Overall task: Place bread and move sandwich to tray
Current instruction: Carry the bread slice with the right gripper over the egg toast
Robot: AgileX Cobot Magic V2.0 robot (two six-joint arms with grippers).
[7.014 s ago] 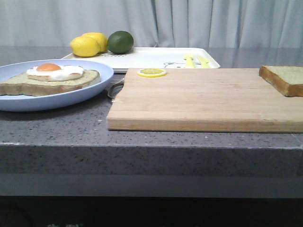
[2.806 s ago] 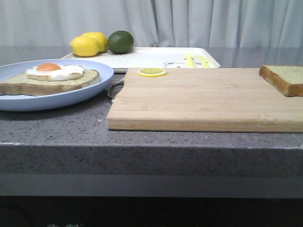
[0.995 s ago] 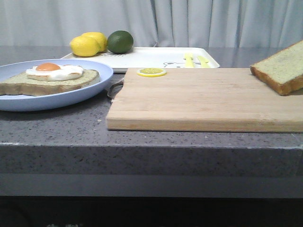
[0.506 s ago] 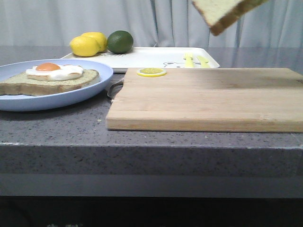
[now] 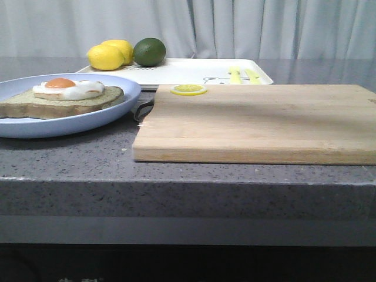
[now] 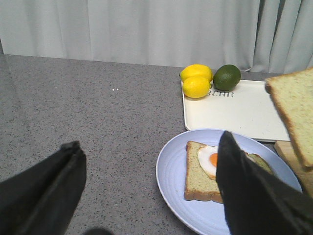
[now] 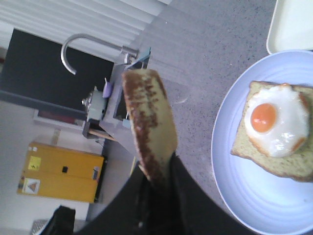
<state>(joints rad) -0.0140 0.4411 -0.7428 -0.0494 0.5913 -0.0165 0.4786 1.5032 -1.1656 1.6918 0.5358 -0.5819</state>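
Note:
The robot's right gripper should release the bread on top of the fried egg (image 5: 62,87) (image 7: 275,120) on the pale-blue plate. The bread is now held in the air.
My right gripper (image 7: 162,171) is shut on the edge of the bread (image 7: 149,115) and holds it in the air beside the pale-blue plate (image 7: 230,196). The bread also shows in the left wrist view (image 6: 293,112), above the plate's right side. It is out of the front view. The sandwich base, a bread slice with a fried egg (image 5: 67,89), lies on the plate (image 5: 126,88). My left gripper (image 6: 149,142) is open and empty, above the counter just left of the plate (image 6: 171,171). The white tray (image 5: 194,71) lies behind. Neither gripper shows in the front view.
Two lemons (image 5: 108,56) and a lime (image 5: 149,51) sit at the tray's far left corner. A wooden cutting board (image 5: 258,120) with a lemon slice (image 5: 188,90) lies right of the plate. A faucet (image 7: 88,46) stands at the counter's far left.
The bread has been lifted off the right end of the cutting board, carried up and to the left, and has left the front view through its top.

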